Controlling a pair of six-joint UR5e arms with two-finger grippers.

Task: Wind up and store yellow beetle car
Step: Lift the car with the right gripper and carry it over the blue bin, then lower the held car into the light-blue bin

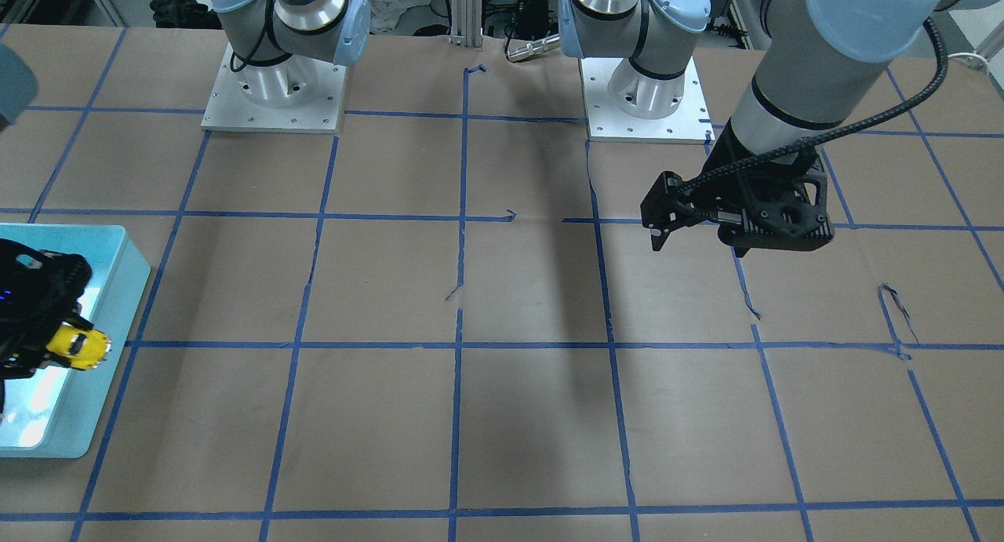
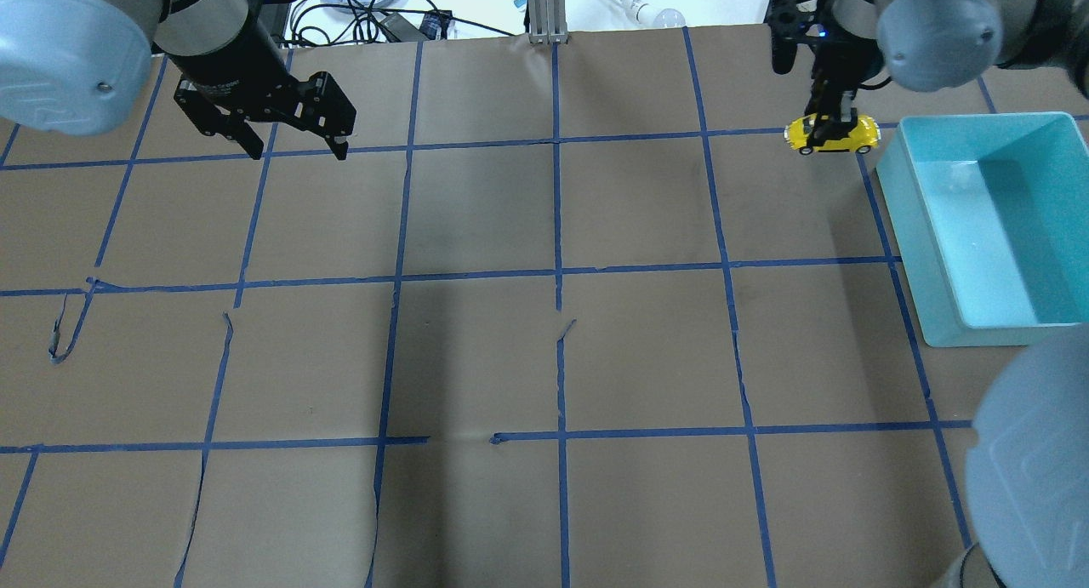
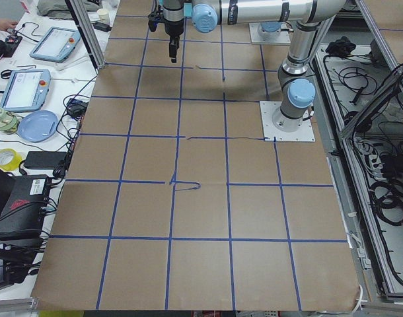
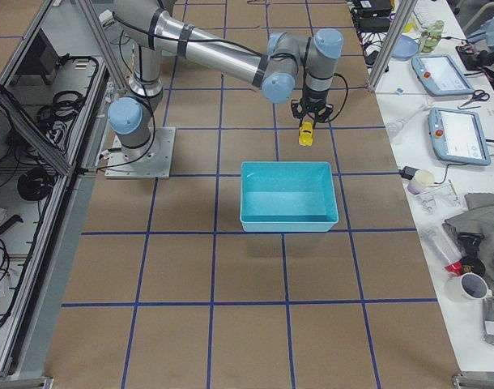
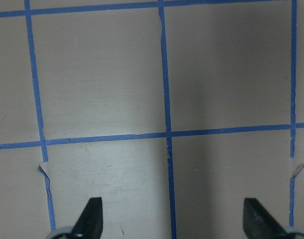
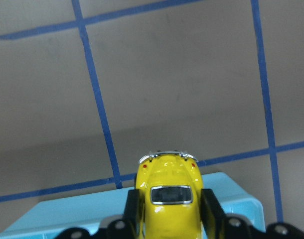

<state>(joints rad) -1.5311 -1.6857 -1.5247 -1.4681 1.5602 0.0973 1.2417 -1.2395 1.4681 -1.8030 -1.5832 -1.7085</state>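
Next, I drop the yellow beetle car with my right gripper on the bin's bottom [image 1: 45,338] near the bin's side facing my left gripper. The car now hangs just outside the bin, beyond that same side.
My right gripper [image 2: 823,122] is shut on the yellow beetle car [image 2: 832,134] and holds it in the air, its fingers on the car's two sides. In the right wrist view the car [image 6: 168,199] sits between the black fingers [image 6: 211,209], with the light blue bin's rim [image 6: 67,219] in view behind it. In the front-facing view the car [image 1: 78,346] seems to hang over the bin [image 1: 125,291], but it is still just outside the bin. The bin [image 2: 927,231] holds nothing that I can see. My left gripper [image 2: 298,154] is open and empty, hovering above the table far from the car; its fingertips [image 5: 89,219] show bare paper between them.
The table is covered in brown paper with a blue tape grid [image 2: 557,273]. The two arm bases [image 1: 274,95] stand at the robot's side. Tablets, cables and cups [image 4: 441,138] lie on a side bench beyond the table's far edge.
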